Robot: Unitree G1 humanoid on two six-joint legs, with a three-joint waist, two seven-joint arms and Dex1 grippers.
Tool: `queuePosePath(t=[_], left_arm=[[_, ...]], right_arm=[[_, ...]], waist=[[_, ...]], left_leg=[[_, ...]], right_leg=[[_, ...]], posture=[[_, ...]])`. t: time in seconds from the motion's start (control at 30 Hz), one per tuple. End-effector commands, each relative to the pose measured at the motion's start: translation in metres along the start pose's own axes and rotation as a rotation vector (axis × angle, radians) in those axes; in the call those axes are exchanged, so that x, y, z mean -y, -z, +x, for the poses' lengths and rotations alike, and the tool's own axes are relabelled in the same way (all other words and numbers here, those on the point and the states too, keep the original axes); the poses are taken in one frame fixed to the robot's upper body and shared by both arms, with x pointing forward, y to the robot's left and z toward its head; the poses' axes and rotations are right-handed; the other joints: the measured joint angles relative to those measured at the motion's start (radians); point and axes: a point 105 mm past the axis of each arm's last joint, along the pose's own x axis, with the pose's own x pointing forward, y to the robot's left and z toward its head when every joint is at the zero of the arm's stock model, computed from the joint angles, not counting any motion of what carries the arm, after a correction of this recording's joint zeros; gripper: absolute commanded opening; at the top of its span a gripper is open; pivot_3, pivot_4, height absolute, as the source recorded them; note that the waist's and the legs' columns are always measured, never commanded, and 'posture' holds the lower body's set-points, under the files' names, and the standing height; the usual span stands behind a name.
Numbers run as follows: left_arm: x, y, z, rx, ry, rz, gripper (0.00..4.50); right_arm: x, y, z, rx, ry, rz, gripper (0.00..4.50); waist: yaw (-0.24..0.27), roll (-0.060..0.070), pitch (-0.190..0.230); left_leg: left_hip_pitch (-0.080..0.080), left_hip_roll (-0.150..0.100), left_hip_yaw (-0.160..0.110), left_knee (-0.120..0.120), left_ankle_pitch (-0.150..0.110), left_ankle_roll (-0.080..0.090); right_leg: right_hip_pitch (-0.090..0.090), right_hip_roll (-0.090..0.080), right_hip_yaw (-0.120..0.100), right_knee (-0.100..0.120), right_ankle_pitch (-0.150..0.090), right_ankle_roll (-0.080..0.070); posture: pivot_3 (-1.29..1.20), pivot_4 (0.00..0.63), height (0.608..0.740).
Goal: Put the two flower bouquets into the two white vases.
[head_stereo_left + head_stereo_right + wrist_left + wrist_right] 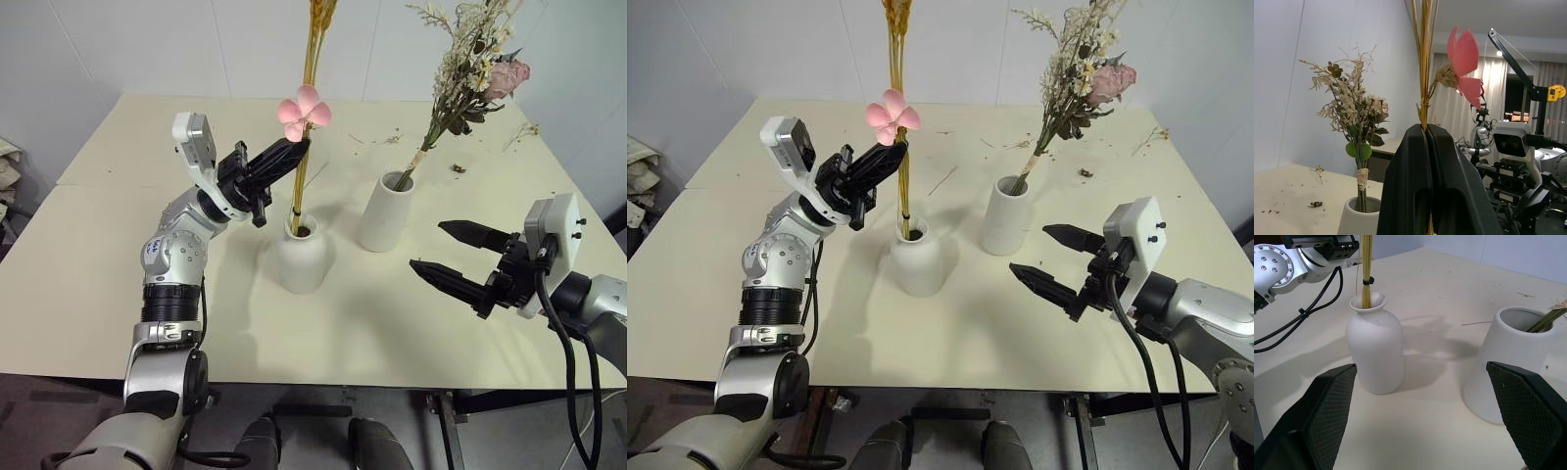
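Observation:
Next, I let go of the slim bouquet with my left gripper lower down in the neck of the short round-bellied white vase (304,232).
A slim bouquet of yellow stalks (306,117) with a pink blossom (303,111) stands upright, its lower ends inside the narrow neck of the short round-bellied white vase (303,257). My left gripper (290,150) is shut on these stalks just below the blossom, above the vase mouth. The bushier bouquet (468,69) of cream sprigs, green leaves and a pale pink rose leans in the taller wide-mouthed white vase (387,211). My right gripper (441,250) hangs open to the right of both vases with nothing between its fingers.
Both vases stand near the middle of a cream table (118,284). Small bits of dried plant litter (458,168) lie scattered on the far right part of the tabletop. A white wall rises behind the table.

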Motion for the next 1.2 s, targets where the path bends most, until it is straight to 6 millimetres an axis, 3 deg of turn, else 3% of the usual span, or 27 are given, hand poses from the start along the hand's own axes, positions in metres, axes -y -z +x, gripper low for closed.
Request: queuePosePath(t=[0.03, 0.87, 1.2], left_arm=[[0.000, -0.002, 0.001, 0.020, 0.001, 0.029, 0.02], [0.008, 0.034, -0.027, -0.139, -0.026, -0.025, 0.02], [0.018, 0.003, -0.042, -0.227, 0.029, 0.015, 3.07]], right_arm=[[-0.001, -0.014, -0.002, 0.043, 0.002, -0.049, 4.50], [0.002, -0.018, 0.000, 0.038, -0.008, -0.068, 4.50], [0.005, -0.020, -0.004, 0.032, 0.000, -0.078, 4.50]], waist=[[0.000, 0.000, 0.000], [0.000, 0.000, 0.000], [-0.002, 0.000, 0.000]], left_leg=[[0.000, 0.000, 0.000, 0.000, 0.000, 0.000], [0.000, 0.000, 0.000, 0.000, 0.000, 0.000], [0.000, 0.001, 0.000, -0.001, 0.000, 0.000]], right_leg=[[0.000, 0.000, 0.000, 0.000, 0.000, 0.000], [0.000, 0.000, 0.000, -0.001, -0.002, -0.003], [0.000, 0.000, 0.000, -0.001, -0.002, -0.004]], posture=[[0.00, 0.150, 0.740], [0.00, 0.150, 0.740], [0.00, 0.150, 0.740]])
